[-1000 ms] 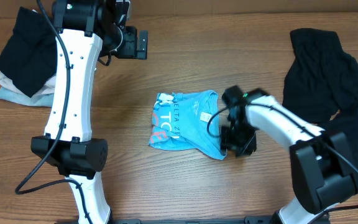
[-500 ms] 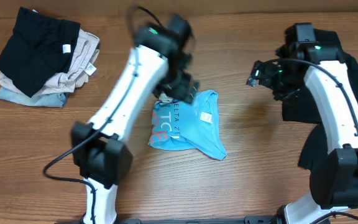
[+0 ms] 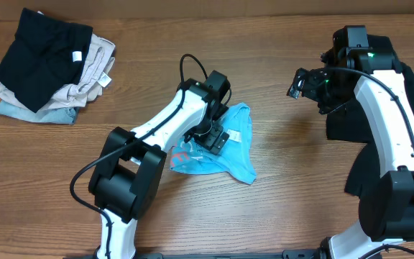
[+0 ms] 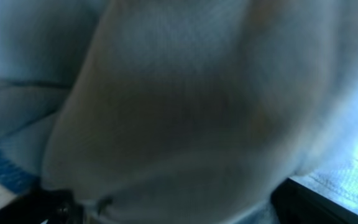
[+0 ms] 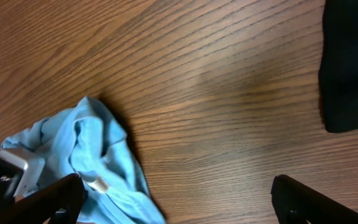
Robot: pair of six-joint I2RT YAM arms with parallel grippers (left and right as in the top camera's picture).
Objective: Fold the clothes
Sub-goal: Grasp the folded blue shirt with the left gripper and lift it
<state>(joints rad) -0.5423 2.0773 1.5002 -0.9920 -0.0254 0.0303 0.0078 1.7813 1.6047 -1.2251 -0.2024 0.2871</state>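
My left gripper will grab the bunched fold (image 3: 217,139) (image 4: 185,168) next to the red-and-white lettering of the light-blue T-shirt, since the fold rises between its fingers.
The light-blue T-shirt (image 3: 237,147) lies bunched at the table's middle, its red-and-white lettering partly covered. My left gripper (image 3: 211,138) is pressed down onto it, jaws open. In the left wrist view pale blue cloth (image 4: 179,99) fills the frame, blurred, with dark fingertips (image 4: 328,200) at the bottom corners. My right gripper (image 3: 302,84) hangs open above bare wood to the shirt's right, nothing between its fingers (image 5: 48,202). That wrist view shows the T-shirt (image 5: 92,155) at lower left. The black garment (image 3: 408,101) lies crumpled at the right under the right arm.
A stack of folded clothes (image 3: 49,68), black on top of beige and pale blue, sits at the back left. The black garment's edge (image 5: 353,62) shows at the upper right of the right wrist view. Bare wood (image 3: 300,158) lies between the shirt and the black garment.
My left arm swung from the back left down onto the blue shirt. My right gripper left the shirt's right edge, opened and rose to the back right, then held still.
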